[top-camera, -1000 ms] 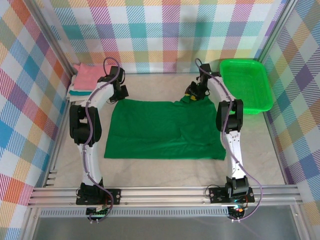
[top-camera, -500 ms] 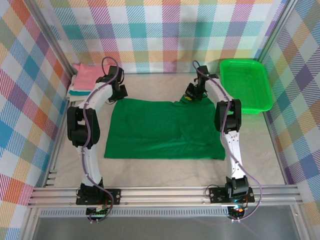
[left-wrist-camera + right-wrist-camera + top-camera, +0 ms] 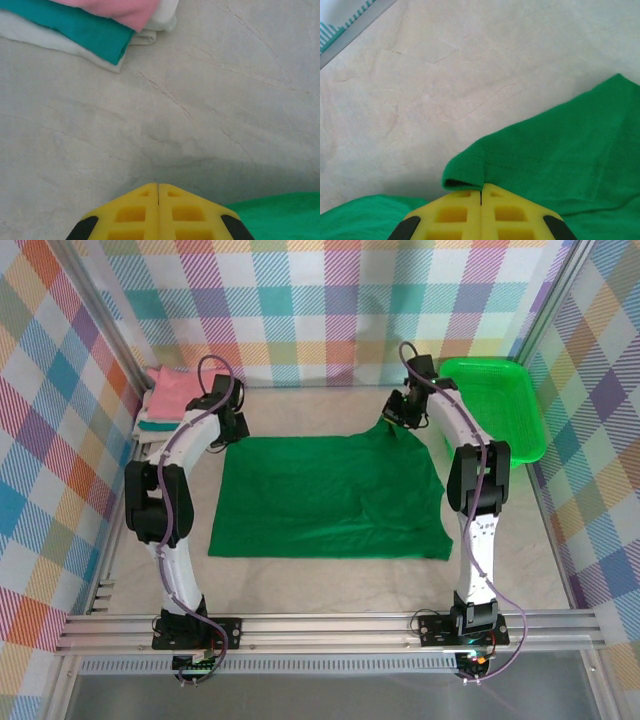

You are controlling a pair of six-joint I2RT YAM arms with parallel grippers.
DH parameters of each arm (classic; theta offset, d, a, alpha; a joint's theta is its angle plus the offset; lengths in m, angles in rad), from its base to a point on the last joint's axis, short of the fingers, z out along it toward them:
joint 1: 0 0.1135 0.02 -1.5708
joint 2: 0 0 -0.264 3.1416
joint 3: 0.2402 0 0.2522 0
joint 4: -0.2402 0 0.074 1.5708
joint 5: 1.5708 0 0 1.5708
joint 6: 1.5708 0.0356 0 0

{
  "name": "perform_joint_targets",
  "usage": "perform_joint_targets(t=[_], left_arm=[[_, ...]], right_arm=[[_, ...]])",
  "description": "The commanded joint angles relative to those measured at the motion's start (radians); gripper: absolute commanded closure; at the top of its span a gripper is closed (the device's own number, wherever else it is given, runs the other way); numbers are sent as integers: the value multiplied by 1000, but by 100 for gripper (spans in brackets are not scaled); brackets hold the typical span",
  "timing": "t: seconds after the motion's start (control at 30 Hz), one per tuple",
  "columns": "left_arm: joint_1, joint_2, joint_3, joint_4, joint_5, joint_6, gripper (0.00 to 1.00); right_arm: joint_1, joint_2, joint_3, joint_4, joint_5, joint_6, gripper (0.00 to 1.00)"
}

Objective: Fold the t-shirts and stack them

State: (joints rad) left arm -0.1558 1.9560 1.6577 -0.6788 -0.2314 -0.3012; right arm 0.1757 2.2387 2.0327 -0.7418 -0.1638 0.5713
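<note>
The peak is on the green t-shirt. Next, my right gripper lets go of the rolled edge on the green t-shirt's flat cloth (image 3: 402, 478), at a spot just nearer me than that peak.
A dark green t-shirt (image 3: 325, 495) lies spread flat in the middle of the table. My right gripper (image 3: 391, 421) is over its far right corner, and that corner is pulled up into a peak. In the right wrist view the right gripper (image 3: 481, 189) is shut on a rolled edge of the green t-shirt (image 3: 560, 155). My left gripper (image 3: 237, 428) is at the shirt's far left corner. Seen from the left wrist, this gripper (image 3: 158, 186) is shut on the shirt's far left corner, and the green cloth (image 3: 280, 215) lies just to its right. Folded pink, teal and white t-shirts (image 3: 170, 398) are stacked at the back left.
A bright green plastic basket (image 3: 495, 410) stands at the back right, close to the right arm. The folded stack (image 3: 95, 27) lies a short way beyond the left gripper. Checkered walls enclose the table on three sides, and bare table surface (image 3: 310, 405) runs behind the shirt.
The right gripper has shut on the shirt's far right corner and drawn it up and to the right. The left arm has swung slightly left.
</note>
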Motion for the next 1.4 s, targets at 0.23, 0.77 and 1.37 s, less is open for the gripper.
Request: perform_joint_targets(t=[0.23, 0.77, 1.37], left_arm=[[-1, -157, -191, 73, -58, 77, 100], [10, -150, -276, 63, -175, 97, 100], [15, -93, -423, -4, -172, 13, 99]], right_arm=[[-5, -150, -155, -16, 61, -38, 100], [24, -350, -289, -127, 157, -149, 100], [-25, -490, -663, 73, -95, -65, 67]])
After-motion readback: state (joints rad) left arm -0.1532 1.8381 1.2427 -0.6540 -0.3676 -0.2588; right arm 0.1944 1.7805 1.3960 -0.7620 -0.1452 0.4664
